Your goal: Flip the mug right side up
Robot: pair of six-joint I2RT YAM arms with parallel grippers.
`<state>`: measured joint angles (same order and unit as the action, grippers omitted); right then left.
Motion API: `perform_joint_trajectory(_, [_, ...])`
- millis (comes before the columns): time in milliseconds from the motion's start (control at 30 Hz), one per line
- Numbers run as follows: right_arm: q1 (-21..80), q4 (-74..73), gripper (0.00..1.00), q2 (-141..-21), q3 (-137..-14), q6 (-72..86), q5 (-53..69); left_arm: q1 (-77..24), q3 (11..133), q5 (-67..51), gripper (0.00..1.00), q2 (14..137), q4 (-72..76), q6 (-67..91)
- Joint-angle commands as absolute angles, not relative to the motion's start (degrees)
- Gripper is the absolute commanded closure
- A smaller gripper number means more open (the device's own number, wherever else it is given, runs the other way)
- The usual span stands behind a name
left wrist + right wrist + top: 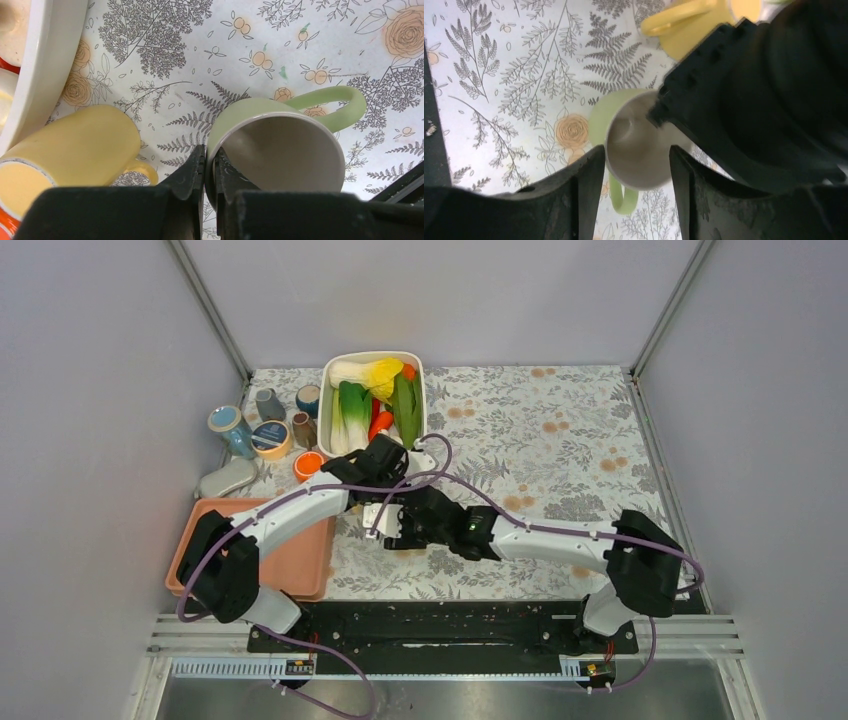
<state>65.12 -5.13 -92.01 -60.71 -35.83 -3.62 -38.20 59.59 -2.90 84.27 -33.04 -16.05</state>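
Note:
Next, my left gripper lets go of the light green mug in the salmon tray's back corner (210, 504) near the grey pad.
A light green mug (280, 150) with a grey inside is tilted, its mouth toward the left wrist camera and its handle (345, 100) to the right. My left gripper (210, 160) is shut on the mug's rim, one finger inside and one outside. The mug also shows in the right wrist view (639, 150). My right gripper (636, 170) is open, with a finger on either side of the mug and not touching it. In the top view both grippers (395, 520) meet at the table's middle and hide the mug.
A yellow mug (85, 145) stands upside down just left of the green one, by a white basin (420, 370) of vegetables. A salmon tray (200, 520) lies near left. Jars and tape rolls (270, 435) stand at the back left.

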Motion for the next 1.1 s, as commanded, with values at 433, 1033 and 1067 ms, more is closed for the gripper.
perform_joint_trajectory(433, [63.3, -7.3, 0.35, -65.1, -50.6, -27.9, 3.1, -27.5, 63.7, -15.6, 1.00, 76.9, -38.7, -12.5])
perform_joint_trajectory(1033, [51.2, -5.7, 0.31, -57.7, -43.9, -10.6, 0.4, 16.5, 76.0, -18.3, 1.00, 64.2, -57.8, -24.9])
perform_joint_trajectory(1067, [50.7, -5.7, 0.31, -57.7, -43.7, -10.0, -0.5, 20.3, 76.2, -18.3, 1.00, 64.8, -57.8, -26.4])
